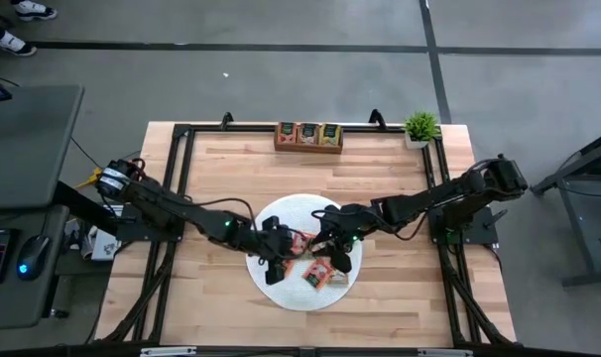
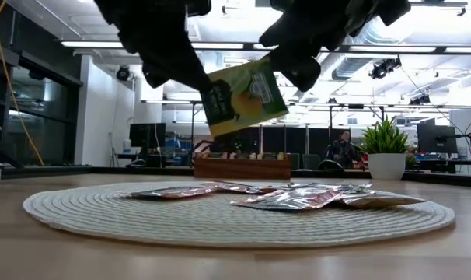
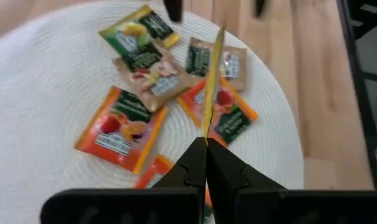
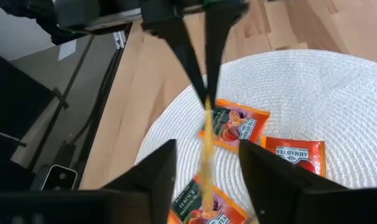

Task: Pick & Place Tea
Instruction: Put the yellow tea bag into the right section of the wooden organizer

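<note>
The yellow-green tea packet is crooked in the left gripper, so the right gripper should take the packet's loose end (image 2: 273, 91) before the left gripper grips it straight.
A yellow-green tea packet (image 2: 243, 97) hangs in the air above the round white woven mat (image 2: 103, 210). My left gripper (image 3: 206, 146) is shut on it, and in the high view this gripper (image 1: 281, 243) is over the mat's left part. My right gripper (image 4: 207, 149) faces it from the table's right (image 1: 332, 243). It is open, with one finger on each side of the packet and a gap on both sides. Several more tea packets (image 3: 123, 127) lie flat on the mat. My left gripper pinches the packet's edge (image 3: 205, 134) between its two fingers, at the packet's upper left side (image 2: 208, 89). The fingers slant down from the table's left. The packet stands on edge, tilted, lifted clear of the mat.
A brown wooden tray (image 1: 308, 136) with packets in its compartments stands at the table's far edge. A small potted plant (image 1: 420, 127) stands at the far right corner. Bare wood lies around the mat. A black frame runs along the table's sides.
</note>
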Robot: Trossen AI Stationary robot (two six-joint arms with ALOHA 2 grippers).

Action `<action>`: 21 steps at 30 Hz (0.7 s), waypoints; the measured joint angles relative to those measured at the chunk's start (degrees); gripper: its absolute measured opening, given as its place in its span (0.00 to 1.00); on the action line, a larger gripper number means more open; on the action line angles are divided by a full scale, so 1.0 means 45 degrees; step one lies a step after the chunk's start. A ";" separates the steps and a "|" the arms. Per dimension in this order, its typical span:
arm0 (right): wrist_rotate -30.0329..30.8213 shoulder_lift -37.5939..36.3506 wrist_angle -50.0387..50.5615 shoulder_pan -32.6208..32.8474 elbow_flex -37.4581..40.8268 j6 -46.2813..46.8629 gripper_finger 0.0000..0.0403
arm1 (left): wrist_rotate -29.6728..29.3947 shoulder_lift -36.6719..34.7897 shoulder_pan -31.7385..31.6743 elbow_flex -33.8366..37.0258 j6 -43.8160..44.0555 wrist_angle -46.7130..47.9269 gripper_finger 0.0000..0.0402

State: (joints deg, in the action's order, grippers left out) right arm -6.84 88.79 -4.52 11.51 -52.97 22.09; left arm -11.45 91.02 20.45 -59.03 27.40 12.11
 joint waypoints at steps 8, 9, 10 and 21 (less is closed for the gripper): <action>0.0011 0.0005 0.0271 0.0029 0.0000 0.0415 0.53 | 0.0104 0.0010 -0.0466 -0.0511 -0.0377 0.0626 0.00; 0.0079 0.0005 0.0384 0.0029 -0.0002 0.0413 0.53 | 0.0115 0.0010 -0.0471 -0.0536 -0.0385 0.0619 0.00; 0.0127 0.0005 0.0494 0.0029 -0.0005 0.0413 0.52 | 0.0085 0.0010 -0.0476 -0.0559 -0.0405 0.0643 0.00; 0.0871 0.0015 0.0951 0.0024 0.0000 0.0427 0.25 | -0.0017 0.0019 -0.0471 -0.0742 -0.0654 0.0673 0.00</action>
State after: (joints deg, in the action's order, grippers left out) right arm -2.92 88.86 -0.24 11.62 -52.97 24.01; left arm -11.53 91.11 18.33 -62.37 24.45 15.14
